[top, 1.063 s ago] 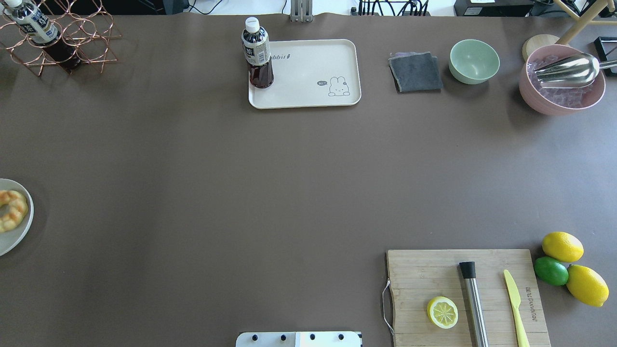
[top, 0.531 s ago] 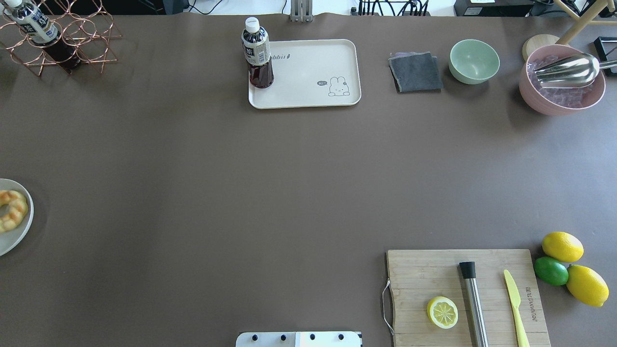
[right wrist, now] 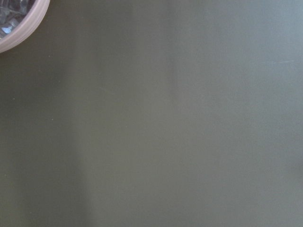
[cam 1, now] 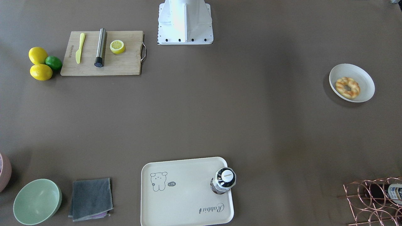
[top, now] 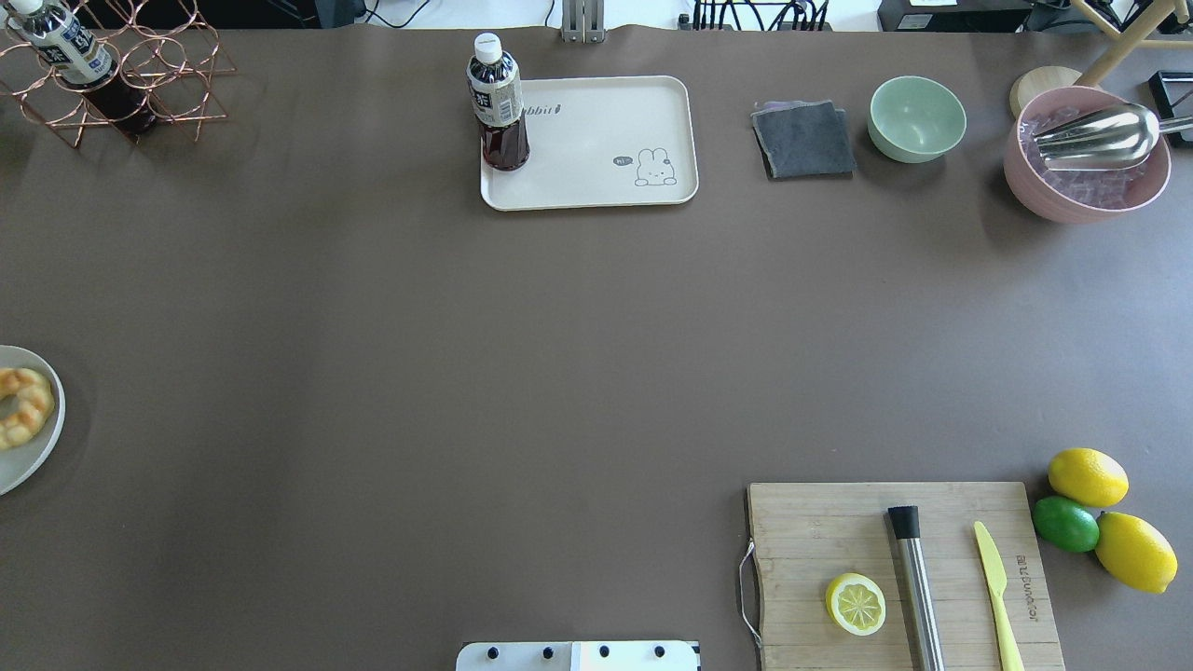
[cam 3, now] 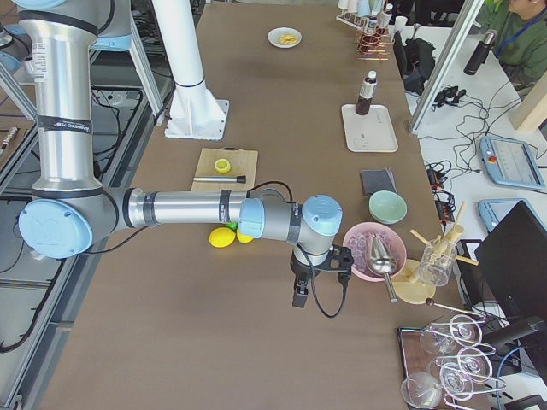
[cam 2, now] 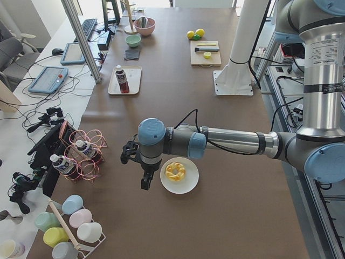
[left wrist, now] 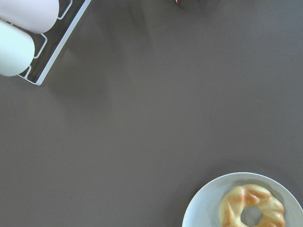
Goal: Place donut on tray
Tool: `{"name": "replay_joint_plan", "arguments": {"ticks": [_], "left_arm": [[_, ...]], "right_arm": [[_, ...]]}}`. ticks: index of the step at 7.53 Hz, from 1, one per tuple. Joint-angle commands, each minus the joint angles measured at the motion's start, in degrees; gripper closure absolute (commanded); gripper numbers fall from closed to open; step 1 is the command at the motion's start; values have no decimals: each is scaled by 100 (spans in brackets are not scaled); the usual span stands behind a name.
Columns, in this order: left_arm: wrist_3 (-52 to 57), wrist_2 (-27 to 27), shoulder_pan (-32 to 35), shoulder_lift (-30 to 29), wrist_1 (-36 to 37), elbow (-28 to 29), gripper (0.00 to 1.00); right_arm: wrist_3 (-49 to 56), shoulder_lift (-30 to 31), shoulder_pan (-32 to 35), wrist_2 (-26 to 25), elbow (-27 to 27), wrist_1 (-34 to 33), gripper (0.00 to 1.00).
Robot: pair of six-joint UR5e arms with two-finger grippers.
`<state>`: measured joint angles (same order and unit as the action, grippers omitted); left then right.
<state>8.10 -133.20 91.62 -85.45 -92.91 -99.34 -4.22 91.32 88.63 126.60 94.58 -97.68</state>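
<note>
The white plate's rim (cam 1: 374,86) (left wrist: 183,222), beside the donut and at the side farthest from the cutting board, should be gripped next by my left gripper.
The golden-brown twisted donut (cam 1: 347,87) lies on a round white plate (cam 1: 364,78) at the table's left end, cut off by the left edge of the overhead view (top: 20,408). The cream rabbit tray (top: 596,140) sits at the far middle of the table with a dark drink bottle (top: 499,102) standing on its left corner. My left gripper (cam 2: 144,183) hangs just beyond the plate (cam 2: 186,186), beside the donut (cam 2: 175,171); I cannot tell if it is open. My right gripper (cam 3: 299,295) hangs near the pink bowl (cam 3: 372,252); I cannot tell its state. The left wrist view shows the donut (left wrist: 253,213) at the bottom right.
A wooden cutting board (top: 839,522) holds a lemon half (top: 856,604), a steel muddler (top: 918,587) and a yellow knife (top: 995,582). Lemons and a lime (top: 1065,524) lie beside it. A grey cloth (top: 803,140), a green bowl (top: 917,118) and a copper bottle rack (top: 121,75) stand along the far edge.
</note>
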Motion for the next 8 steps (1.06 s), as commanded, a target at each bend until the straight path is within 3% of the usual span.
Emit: {"name": "replay_joint_plan", "arguments": {"ticks": [1, 2, 4, 5, 6, 8], "left_arm": [[-1, -465, 23, 168, -69, -59, 2], [-10, -913, 14, 135, -87, -50, 2], [-10, -962, -3, 178, -305, 159, 2], [-10, -927, -38, 196, -541, 308, 2], [-19, -892, -91, 196, -900, 649, 2], [-558, -883, -118, 240, -2338, 1545, 3]], "right_arm": [[52, 0, -13, 207, -2, 353, 0], [61, 43, -13, 233, 51, 860, 0], [0, 403, -22, 722, 271, 2405, 0], [-18, 395, -83, 1056, 271, 2420, 0], [-192, 360, -379, 981, 271, 2438, 0], [-1096, 299, -968, 665, 437, 2604, 0]]}}
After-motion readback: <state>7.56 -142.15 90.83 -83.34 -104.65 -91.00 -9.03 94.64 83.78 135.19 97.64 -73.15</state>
